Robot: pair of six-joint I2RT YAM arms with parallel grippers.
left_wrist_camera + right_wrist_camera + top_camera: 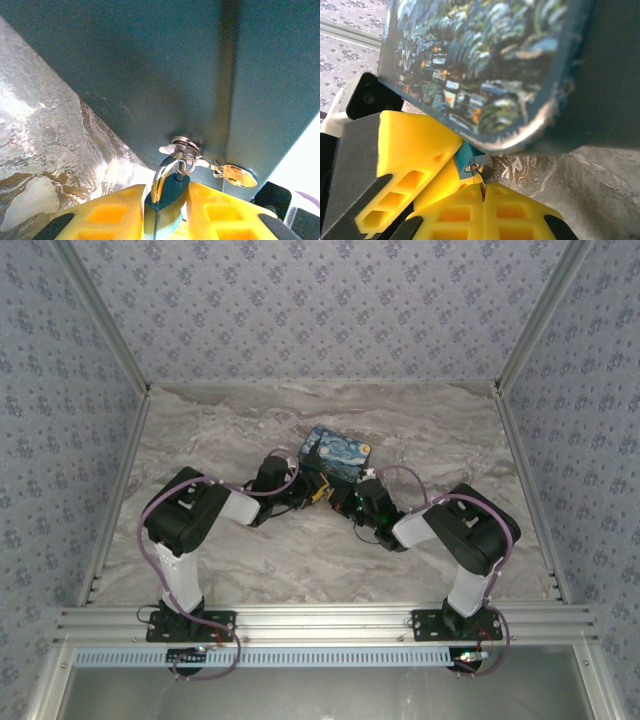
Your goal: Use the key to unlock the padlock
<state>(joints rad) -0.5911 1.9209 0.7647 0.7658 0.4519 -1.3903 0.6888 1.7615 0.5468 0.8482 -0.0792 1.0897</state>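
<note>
The shackle sits shut in the padlock with my right gripper rolled far over, so I should open it, roll back and regrip the key (478, 174) to turn it.
The small blue padlock (167, 197) is clamped between the yellow fingers of my left gripper (167, 195), which is shut on its body. Its silver shackle (164, 172) loops through a metal ring on the side of the starry-night box (337, 454). From the right wrist view, the padlock's underside (469, 159) shows its keyhole. The thin dark key (481, 175) is pinched in my right gripper (483, 189) with its tip at the keyhole. Both grippers meet just in front of the box, the left gripper (313, 490) beside the right gripper (346, 502).
A shiny metal hasp sits on the box's lid by the shackle. The box wall (150, 75) stands right behind the lock. The marble tabletop (300, 560) spreads around, bounded by papered walls and a metal rail (320, 622) at the near edge.
</note>
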